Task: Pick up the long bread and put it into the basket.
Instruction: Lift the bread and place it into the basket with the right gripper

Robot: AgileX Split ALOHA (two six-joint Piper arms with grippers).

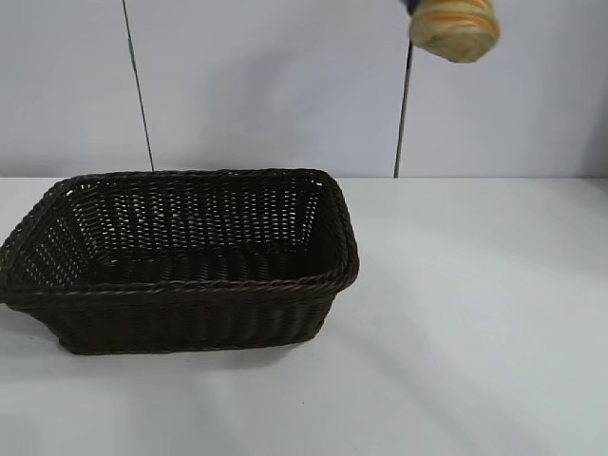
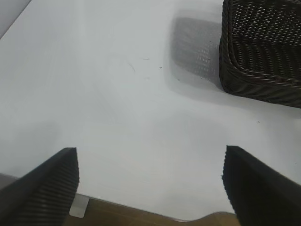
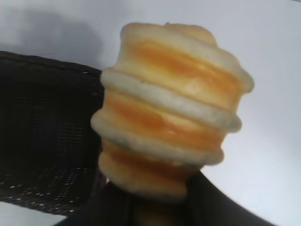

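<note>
Next, I set the long bread on the basket's bottom, in its left half (image 1: 164,256), with my right gripper.
The long bread (image 1: 455,28) hangs high in the air at the top right of the exterior view, above and to the right of the basket (image 1: 180,285). Only its lower end shows there; the right arm is almost wholly out of that picture. In the right wrist view the striped golden loaf (image 3: 171,113) fills the middle, with my right gripper (image 3: 150,200) shut on its near end, and the dark wicker basket (image 3: 47,132) lies to the left. My left gripper (image 2: 150,183) stands open over bare table, holding nothing, with a corner of the basket (image 2: 263,52) farther off.
The basket stands on a white table (image 1: 475,332) with a pale wall behind. Two thin dark gaps between panels (image 1: 138,85) run down the wall. The table's near edge (image 2: 155,215) shows below the left gripper's fingers.
</note>
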